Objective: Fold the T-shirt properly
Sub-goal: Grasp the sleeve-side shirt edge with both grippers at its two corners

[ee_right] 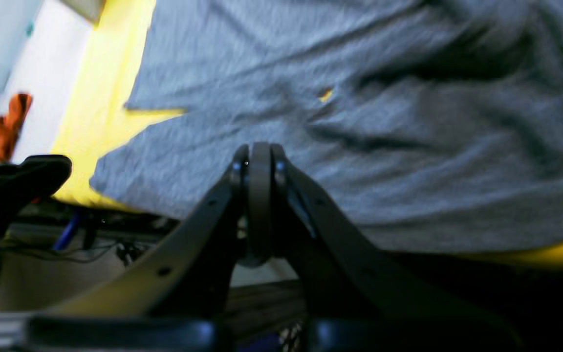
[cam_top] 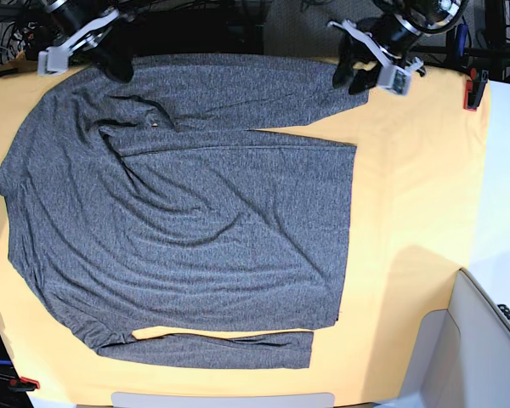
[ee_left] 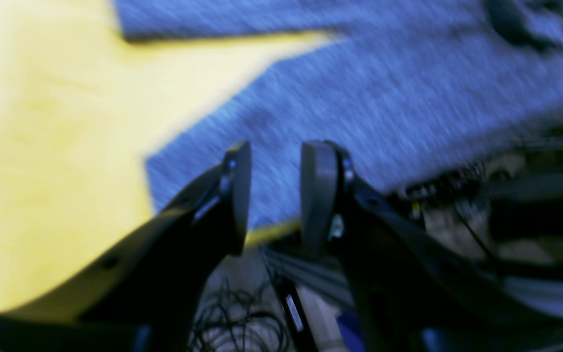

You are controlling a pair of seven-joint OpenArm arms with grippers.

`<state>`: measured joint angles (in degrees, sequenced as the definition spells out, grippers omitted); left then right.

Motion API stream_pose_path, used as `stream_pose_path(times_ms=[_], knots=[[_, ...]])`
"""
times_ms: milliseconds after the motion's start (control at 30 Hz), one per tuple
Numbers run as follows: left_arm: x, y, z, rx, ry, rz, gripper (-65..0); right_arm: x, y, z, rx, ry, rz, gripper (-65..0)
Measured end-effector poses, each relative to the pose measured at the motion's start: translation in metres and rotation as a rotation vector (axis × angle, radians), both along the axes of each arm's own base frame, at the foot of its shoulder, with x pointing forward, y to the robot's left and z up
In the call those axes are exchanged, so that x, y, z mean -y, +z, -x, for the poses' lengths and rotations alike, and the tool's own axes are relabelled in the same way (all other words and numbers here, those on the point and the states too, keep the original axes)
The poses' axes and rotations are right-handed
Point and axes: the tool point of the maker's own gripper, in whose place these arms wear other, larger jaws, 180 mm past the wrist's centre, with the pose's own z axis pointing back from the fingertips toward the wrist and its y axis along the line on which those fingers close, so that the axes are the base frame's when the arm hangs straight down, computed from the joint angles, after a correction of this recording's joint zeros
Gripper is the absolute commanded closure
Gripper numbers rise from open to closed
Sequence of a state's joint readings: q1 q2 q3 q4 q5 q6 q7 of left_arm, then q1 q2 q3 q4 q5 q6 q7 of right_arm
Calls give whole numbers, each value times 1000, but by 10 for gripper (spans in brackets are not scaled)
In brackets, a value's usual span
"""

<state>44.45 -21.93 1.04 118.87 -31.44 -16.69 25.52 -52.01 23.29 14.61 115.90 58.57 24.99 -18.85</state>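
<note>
Next, I need to move my right gripper to the shoulder end [cam_top: 68, 86] of the T-shirt's sleeve nearest me, opposite that sleeve's cuff, and close it there.
The dark heather-grey T-shirt [cam_top: 195, 221] lies spread flat on the yellow-orange table cloth [cam_top: 416, 187]. One long sleeve runs along the far edge and the other along the near edge. My left gripper [cam_top: 350, 75] is open and empty. In the left wrist view [ee_left: 279, 149] it hovers over the cuff end of the far sleeve [ee_left: 384, 98], by the table's edge. My right gripper [cam_top: 115, 64] is shut with nothing between the pads. In the right wrist view [ee_right: 260, 151] it sits over the shirt.
A red clamp [cam_top: 472, 92] grips the table's far right edge and another [cam_top: 25, 383] the near left corner. A grey-white panel [cam_top: 484, 340] stands at the near right. Cables [ee_left: 242, 322] hang below the table's edge. An orange object [ee_right: 8, 127] lies off the table.
</note>
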Motion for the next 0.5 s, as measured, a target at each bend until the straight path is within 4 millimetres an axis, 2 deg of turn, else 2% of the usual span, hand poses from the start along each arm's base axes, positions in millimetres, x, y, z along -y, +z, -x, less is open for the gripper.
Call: stream_pose_path(times_ms=[167,267,367,500], knots=[[-16,14,-13,8,98,104,-187,43,22,-36,-1,-15,45,-171],[-26,25,-20,21,166,180,-187,74,34,-49,4,-26,118,-204],[-38,38,-27,37,231,265,-192,101,26,-54,-24,-98,118,-204],[-53,39,-24,-65,249,303,-228,114,-14,-37,-171,-130,70,-204]])
